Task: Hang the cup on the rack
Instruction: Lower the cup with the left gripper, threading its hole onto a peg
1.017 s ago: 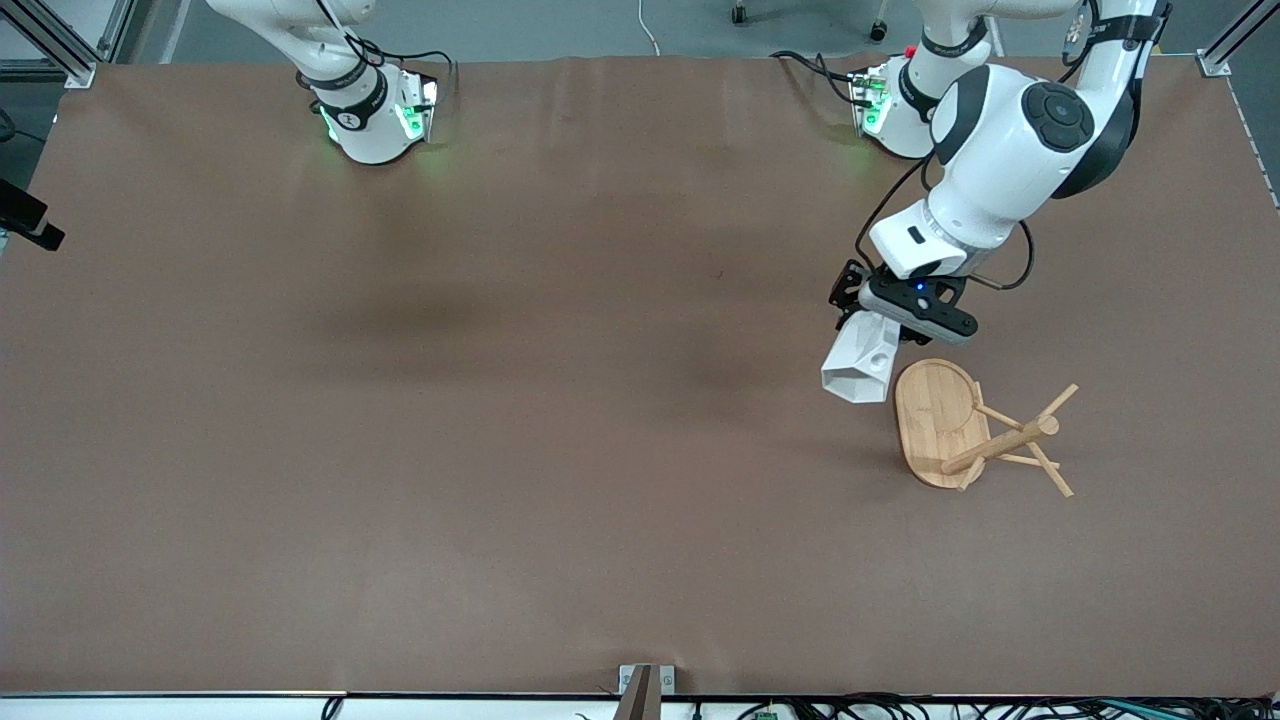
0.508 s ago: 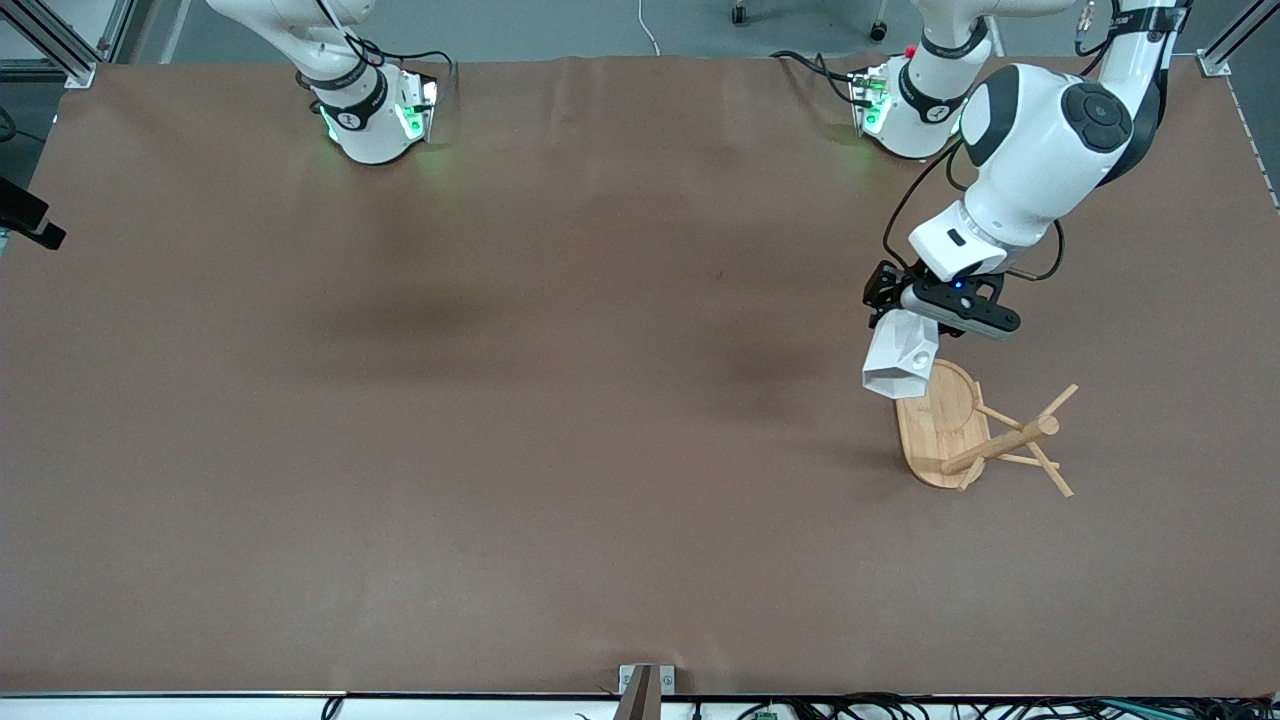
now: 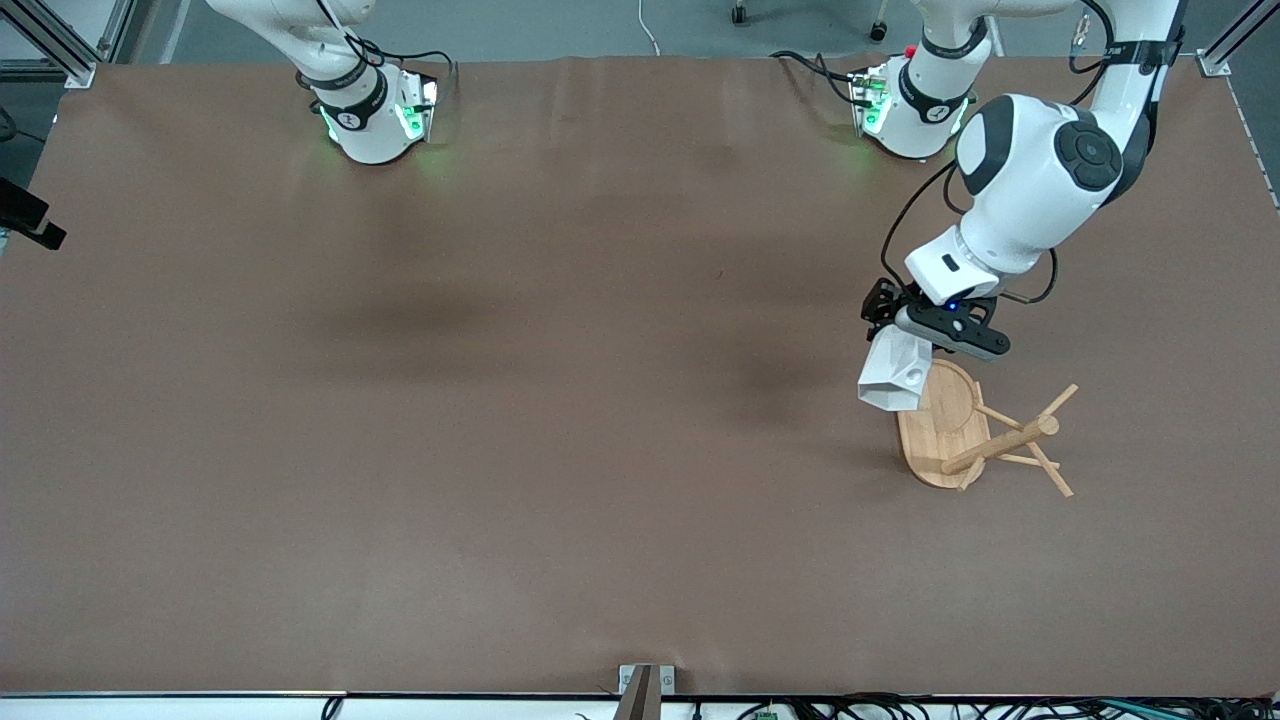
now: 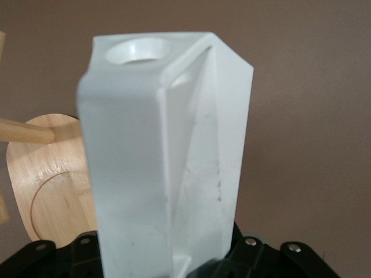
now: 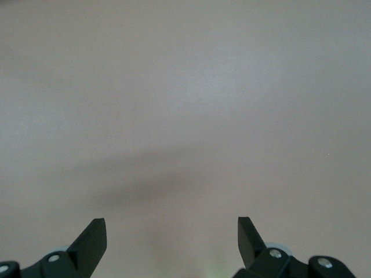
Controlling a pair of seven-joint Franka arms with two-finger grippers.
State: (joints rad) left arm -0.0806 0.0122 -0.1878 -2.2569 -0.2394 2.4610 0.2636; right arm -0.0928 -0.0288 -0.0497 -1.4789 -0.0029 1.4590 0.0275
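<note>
I will use my left gripper to release the white cup on the rack's higher thin peg [image 3: 980,433] that points toward my right arm's side.
My left gripper [image 3: 905,340] is shut on the white faceted cup [image 3: 893,374] and holds it in the air over the edge of the rack's oval base. The cup fills the left wrist view [image 4: 165,156], its handle with the round hole pointing away from the gripper. The bamboo rack [image 3: 960,425] stands at the left arm's end of the table, its central post and thin slanted pegs reaching up; its base and thick post show in the left wrist view [image 4: 52,185]. My right gripper [image 5: 172,240] is open and empty over bare table; only its black tip shows at the left edge of the front view, where the arm waits.
The brown table [image 3: 500,400] stretches wide toward the right arm's end. The two arm bases stand along the table's edge farthest from the front camera.
My left gripper carried the cup toward the rack and then lowered it slightly, so the cup now overlaps the rim of the rack's base. The right arm has not moved.
</note>
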